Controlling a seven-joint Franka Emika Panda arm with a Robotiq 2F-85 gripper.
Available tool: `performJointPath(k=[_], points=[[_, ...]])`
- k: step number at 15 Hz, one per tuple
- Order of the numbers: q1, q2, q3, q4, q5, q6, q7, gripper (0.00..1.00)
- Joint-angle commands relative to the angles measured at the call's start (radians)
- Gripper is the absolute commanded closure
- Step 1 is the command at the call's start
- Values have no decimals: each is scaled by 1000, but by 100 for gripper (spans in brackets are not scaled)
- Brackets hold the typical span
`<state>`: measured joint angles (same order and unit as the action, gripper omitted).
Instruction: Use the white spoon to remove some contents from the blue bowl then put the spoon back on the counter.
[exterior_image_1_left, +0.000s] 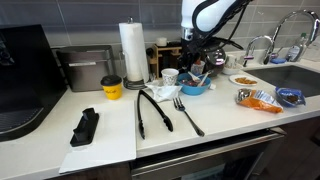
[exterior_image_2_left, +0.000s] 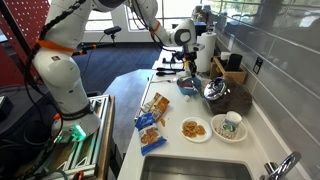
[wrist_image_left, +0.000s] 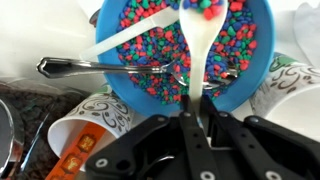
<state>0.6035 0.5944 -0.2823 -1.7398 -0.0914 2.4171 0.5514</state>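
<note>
The white spoon, now just above the blue bowl's rim, will leave my gripper as I set it down and let go of it on the counter (exterior_image_1_left: 213, 105) between the dark fork and the snack bags.
The blue bowl (wrist_image_left: 160, 50) is full of small coloured candies and stands on the white counter (exterior_image_1_left: 225, 115); it shows in both exterior views (exterior_image_1_left: 195, 88) (exterior_image_2_left: 188, 87). My gripper (wrist_image_left: 196, 100) is shut on the handle of the white spoon (wrist_image_left: 198, 50), just above the bowl's near rim. The spoon's scoop reaches over the candies and carries a few at the top edge of the wrist view. In both exterior views the gripper (exterior_image_1_left: 196, 68) (exterior_image_2_left: 184, 66) hangs right over the bowl.
A metal utensil (wrist_image_left: 90, 68) and a white strip (wrist_image_left: 130, 38) lie across the bowl. Patterned white cups (wrist_image_left: 95, 118) (wrist_image_left: 290, 85) flank it. Black tongs (exterior_image_1_left: 152, 110), a dark fork (exterior_image_1_left: 187, 115), a yellow cup (exterior_image_1_left: 111, 87), a paper-towel roll (exterior_image_1_left: 132, 50), snack bags (exterior_image_1_left: 260, 98) and the sink (exterior_image_1_left: 295, 75) are nearby.
</note>
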Motion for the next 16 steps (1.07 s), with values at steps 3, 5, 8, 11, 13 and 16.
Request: performJointPath(k=[3,5,8,11,13,16], points=[[-109,-71,142,-17,-67,-73,-1,97],[-149,-92,199,-23,-47,-105,-35,97],[-183,-121,252,-29,-50,-172,-77,97],[-192,-150,271,-62,-113,-207,-125,97],[-205,-176,295,-120,-159,-166,-197,97],[-225,-226,332,-231,-205,-66,-296,97]])
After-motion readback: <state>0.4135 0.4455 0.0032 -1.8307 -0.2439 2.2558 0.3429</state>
